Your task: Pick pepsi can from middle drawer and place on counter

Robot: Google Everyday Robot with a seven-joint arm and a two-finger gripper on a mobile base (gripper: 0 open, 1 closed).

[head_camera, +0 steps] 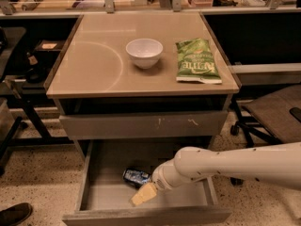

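Note:
My gripper needs to close on the pepsi can's end (pixel 143 180) nearest my arm, leaving its far end uncovered inside the open middle drawer.
The pepsi can (pixel 136 176) lies on its side on the floor of the open middle drawer (pixel 103 192), a dark-blue can with pale markings. My gripper (pixel 143 194) comes in from the right on a white arm and hangs inside the drawer, just right of and in front of the can, its tan tip pointing toward the drawer's front wall. Part of the can is hidden behind my wrist. The beige counter (pixel 94 62) with its pale arc line sits above the drawers.
A white bowl (pixel 144 52) and a green chip bag (pixel 196 60) rest on the counter. A shut drawer front with pale scratches (pixel 141 125) is above the open drawer. An office chair (pixel 273 117) stands at the right, a shoe (pixel 14 214) at bottom left.

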